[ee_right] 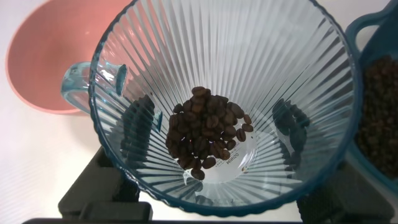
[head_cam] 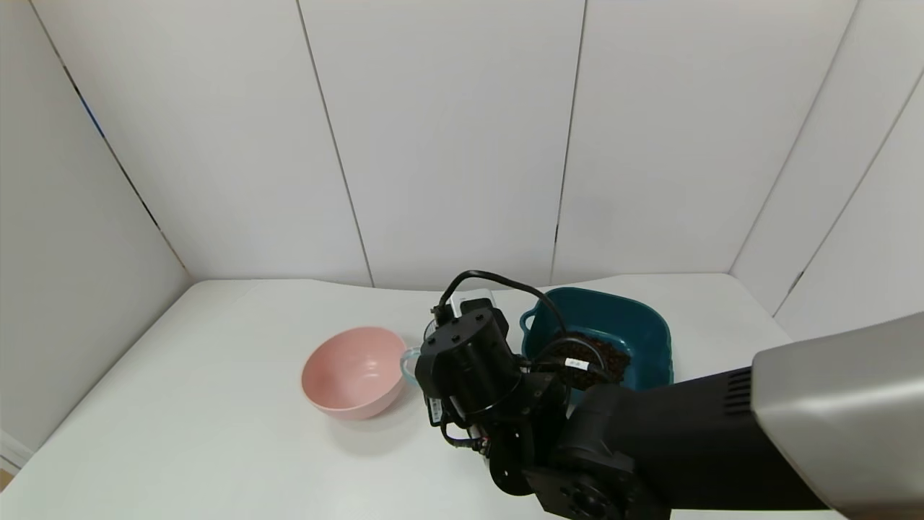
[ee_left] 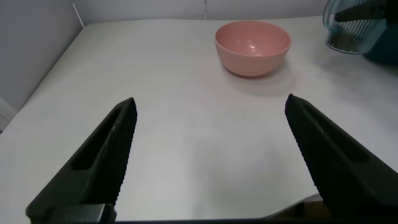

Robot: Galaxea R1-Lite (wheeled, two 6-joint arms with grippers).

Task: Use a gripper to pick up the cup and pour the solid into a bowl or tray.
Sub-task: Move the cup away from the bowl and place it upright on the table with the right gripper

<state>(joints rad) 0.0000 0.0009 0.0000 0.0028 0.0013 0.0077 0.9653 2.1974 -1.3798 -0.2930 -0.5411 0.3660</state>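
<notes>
The robot's right gripper needs to set the blue cup down on the white table [head_cam: 458, 406] between the pink bowl and the teal basin.
The ribbed, translucent blue cup [ee_right: 217, 56] stands upright between the pads of my right gripper [ee_right: 214, 127], which is shut on it; the dark fingers [ee_right: 140, 124] show through its wall. A small heap of the solid [ee_right: 208, 137], brown beans, lies in its bottom. In the head view the right gripper [head_cam: 465, 339] hides most of the cup, leaving only the light blue handle [head_cam: 409, 363] visible. Just to the right of the gripper sits the teal basin [head_cam: 635, 325], with a pile of beans [head_cam: 612, 357] in it. My left gripper [ee_left: 210, 102] is open over bare table.
A round pink bowl [head_cam: 354, 372] sits on the white table just left of the cup, also visible in the left wrist view [ee_left: 253, 46]. White wall panels close off the back and both sides. The table's front left edge [ee_left: 12, 115] is near the left gripper.
</notes>
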